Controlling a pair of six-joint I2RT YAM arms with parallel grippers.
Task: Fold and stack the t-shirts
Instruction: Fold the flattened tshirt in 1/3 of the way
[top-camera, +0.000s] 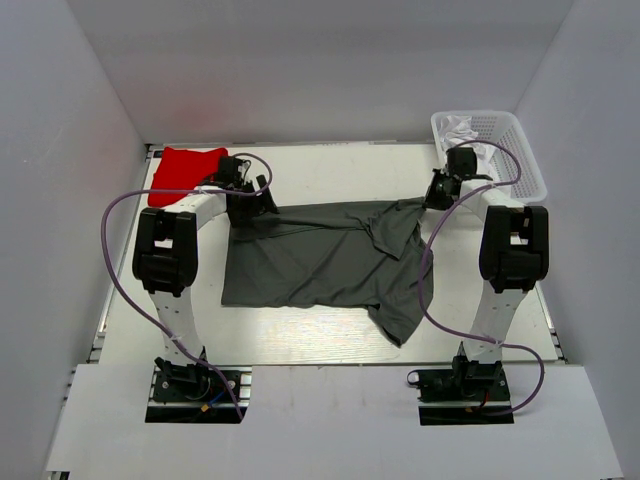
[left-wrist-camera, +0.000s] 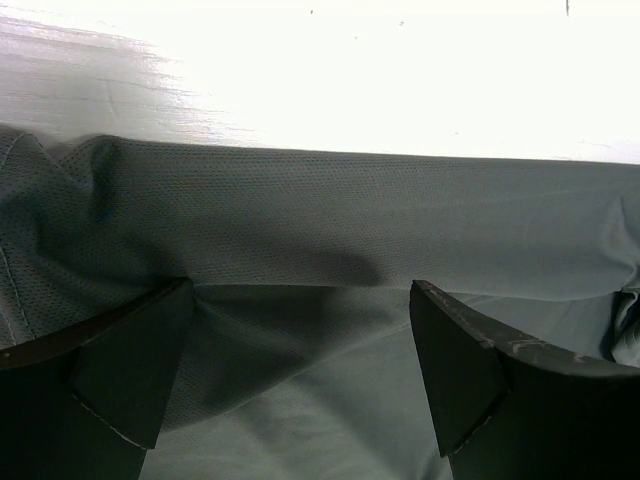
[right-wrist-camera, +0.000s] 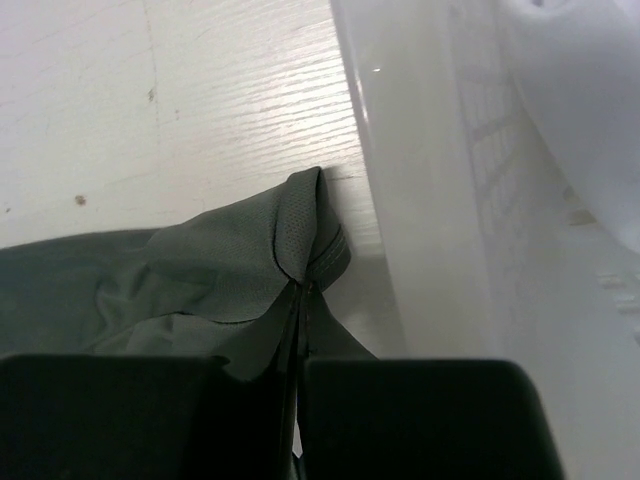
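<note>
The front corner (top-camera: 228, 301) of the dark grey t-shirt, on the side by the red t-shirt, should be my left gripper's next stop, and it should close there.
The dark grey t-shirt (top-camera: 310, 262) lies spread across the middle of the table, one part trailing toward the front right. A bright red t-shirt (top-camera: 183, 171) lies folded in a neat rectangle at the back left. My left gripper (top-camera: 256, 203) hovers at the grey shirt's back-left corner. In the left wrist view this gripper (left-wrist-camera: 300, 370) is open, its fingers (left-wrist-camera: 135, 370) wide apart over a fold of grey fabric (left-wrist-camera: 350, 220). My right gripper (top-camera: 441, 190) is at the shirt's back-right corner. In the right wrist view it (right-wrist-camera: 301, 292) is shut on a pinched hem of the grey shirt (right-wrist-camera: 230, 260).
A white mesh basket (top-camera: 520, 150) stands at the back right, holding something white. Its wall (right-wrist-camera: 450, 200) is just right of my right gripper. White walls enclose the table on three sides. Purple cables loop from both arms.
</note>
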